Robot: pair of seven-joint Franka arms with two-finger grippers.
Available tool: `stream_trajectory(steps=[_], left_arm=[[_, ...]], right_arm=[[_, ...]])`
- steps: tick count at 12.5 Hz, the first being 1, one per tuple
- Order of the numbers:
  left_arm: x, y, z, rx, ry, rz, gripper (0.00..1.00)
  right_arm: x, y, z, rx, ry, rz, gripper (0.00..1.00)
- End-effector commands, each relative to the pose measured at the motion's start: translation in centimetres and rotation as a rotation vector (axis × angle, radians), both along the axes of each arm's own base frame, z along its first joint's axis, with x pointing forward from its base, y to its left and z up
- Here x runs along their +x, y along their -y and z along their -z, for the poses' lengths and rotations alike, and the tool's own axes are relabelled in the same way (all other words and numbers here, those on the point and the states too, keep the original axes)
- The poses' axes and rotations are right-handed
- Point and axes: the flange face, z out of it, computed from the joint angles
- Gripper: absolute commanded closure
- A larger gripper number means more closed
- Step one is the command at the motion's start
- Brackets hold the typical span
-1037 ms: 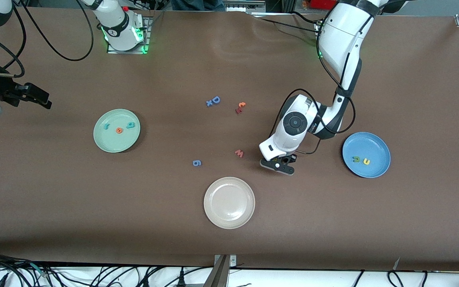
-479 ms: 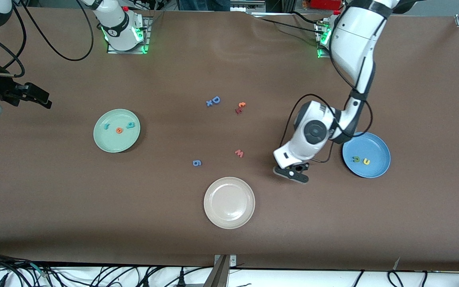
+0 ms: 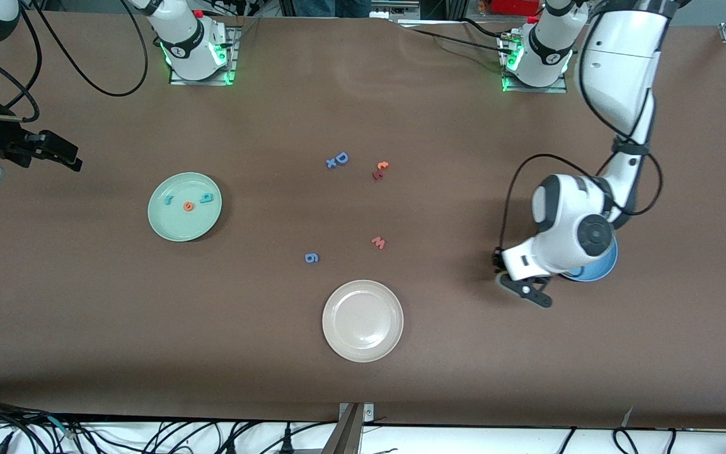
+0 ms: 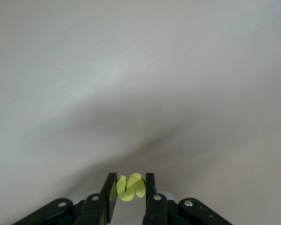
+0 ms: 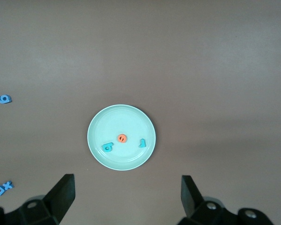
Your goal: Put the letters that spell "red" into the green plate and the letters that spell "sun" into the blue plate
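Note:
Next, my left gripper releases the yellow "n" beside the yellow "s" on the blue plate (image 3: 581,265).
My left gripper (image 4: 131,180) is shut on a yellow "s (image 4: 131,188)", pinched between its fingers. In the front view the left gripper (image 3: 525,290) hangs over bare table beside the blue plate (image 3: 595,272). The wrist hides most of that plate, and the yellow "u" and the green letter are hidden. The green plate (image 3: 184,207) holds a teal "r" (image 3: 167,202), an orange "e" (image 3: 188,205) and a teal "d" (image 3: 207,198). The right wrist view looks down on the green plate (image 5: 97,126). My right gripper (image 5: 126,180) is open and empty, and the right arm (image 3: 54,153) waits off to the side.
A beige-white plate (image 3: 362,320) lies near the front camera. Loose letters lie mid-table: a blue "g" (image 3: 312,257), a red "w" (image 3: 379,242), a blue "D" with a small cross (image 3: 338,159), and an orange and red pair (image 3: 380,170).
The left arm has carried the yellow "s" from near the red "w" toward the left arm's end, and its wrist now covers most of the blue plate. The right arm has not moved.

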Motion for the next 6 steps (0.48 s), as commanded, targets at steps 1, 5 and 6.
stream_trajectory(steps=[1,5,6], left_arm=[[0.5,-4.6,-2.7,0.004,-0.035,0.079,0.91],[0.1,-10.9,-2.6,0.012,-0.051,0.213,0.89],[0.0,-12.3,-2.3,0.037,-0.061,0.243,0.88]], right_arm=[[-0.4,0.1,-0.5,0.016,-0.003,0.015,0.00],[-0.4,0.1,-0.5,0.016,-0.003,0.015,0.00],[-0.4,0.1,-0.5,0.016,-0.003,0.015,0.00]])
